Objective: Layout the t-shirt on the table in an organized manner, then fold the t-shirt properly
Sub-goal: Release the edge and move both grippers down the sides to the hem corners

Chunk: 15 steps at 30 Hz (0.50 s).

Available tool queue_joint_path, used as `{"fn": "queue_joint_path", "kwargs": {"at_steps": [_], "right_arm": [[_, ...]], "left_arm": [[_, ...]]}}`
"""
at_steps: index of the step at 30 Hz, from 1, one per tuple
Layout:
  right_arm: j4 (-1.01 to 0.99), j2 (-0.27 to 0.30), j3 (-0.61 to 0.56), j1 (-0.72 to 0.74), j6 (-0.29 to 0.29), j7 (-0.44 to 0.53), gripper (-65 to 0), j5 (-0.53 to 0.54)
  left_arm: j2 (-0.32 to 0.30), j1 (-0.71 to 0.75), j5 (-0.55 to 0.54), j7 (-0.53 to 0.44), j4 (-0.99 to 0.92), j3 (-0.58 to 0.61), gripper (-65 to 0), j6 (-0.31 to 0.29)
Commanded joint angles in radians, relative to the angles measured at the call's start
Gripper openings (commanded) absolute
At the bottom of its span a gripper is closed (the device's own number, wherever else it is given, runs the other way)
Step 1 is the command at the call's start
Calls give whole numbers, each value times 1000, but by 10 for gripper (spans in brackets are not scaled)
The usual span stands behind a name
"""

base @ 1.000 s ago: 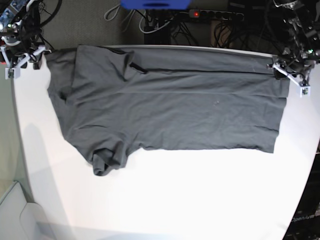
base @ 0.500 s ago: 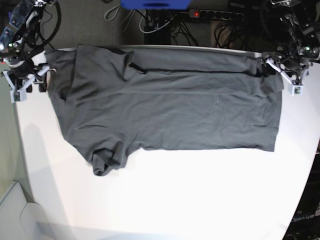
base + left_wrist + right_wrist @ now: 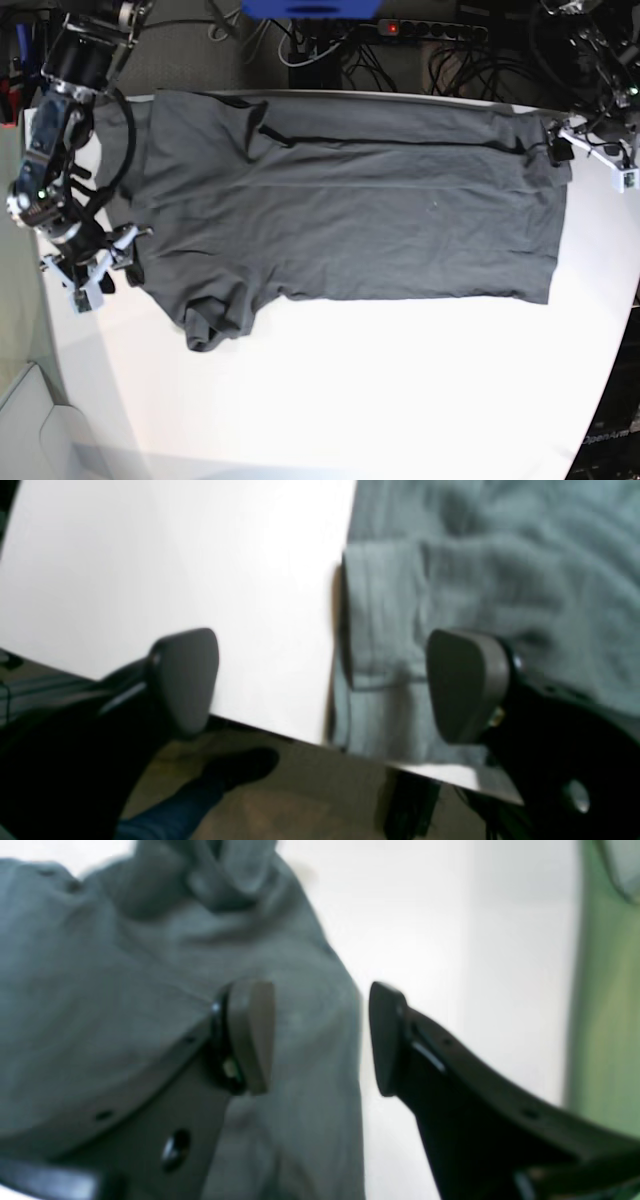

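The shoulder edge (image 3: 146,286) (image 3: 357,1002) of the dark grey t-shirt, just beside the bunched sleeve, will be gripped by my right gripper.
The dark grey t-shirt (image 3: 380,200) lies spread sideways over the far half of the white table (image 3: 400,400). One sleeve is bunched at its near left (image 3: 210,325). My left gripper (image 3: 588,150) hovers open at the shirt's far right corner. In the left wrist view its jaws (image 3: 325,685) stand wide apart over the hem edge (image 3: 380,630), holding nothing. At the shirt's left edge my right gripper (image 3: 103,265) is also open. The right wrist view shows the cloth's edge (image 3: 320,990) lying below the gap between the fingers of the right gripper (image 3: 317,1037).
The table's far edge runs close behind the shirt, with a power strip (image 3: 430,30), cables and a blue object (image 3: 310,8) beyond it. A person's shoe (image 3: 240,765) shows below the table edge. White tabletop stretches in front of the shirt.
My left gripper opened, let go of the shirt's right corner and drew slightly outward. The right arm moved from the far left corner toward me along the shirt's left edge.
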Motion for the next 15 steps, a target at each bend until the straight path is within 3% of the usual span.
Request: {"fn": "queue_joint_path", "kwargs": {"at_steps": [1, 10, 15], "right_arm": [[-29, 24, -2, 46, -5, 20, -339, 5], [-425, 89, -7, 252, -5, 40, -339, 5], [-527, 92, -7, 264, -5, 129, -339, 5]], "left_arm": [[-20, -3, -6, -9, 18, -13, -4, -1], [-46, -91, -2, -9, 17, -81, -4, 3], [-57, -148, -2, -9, 8, -85, -4, 3]]}}
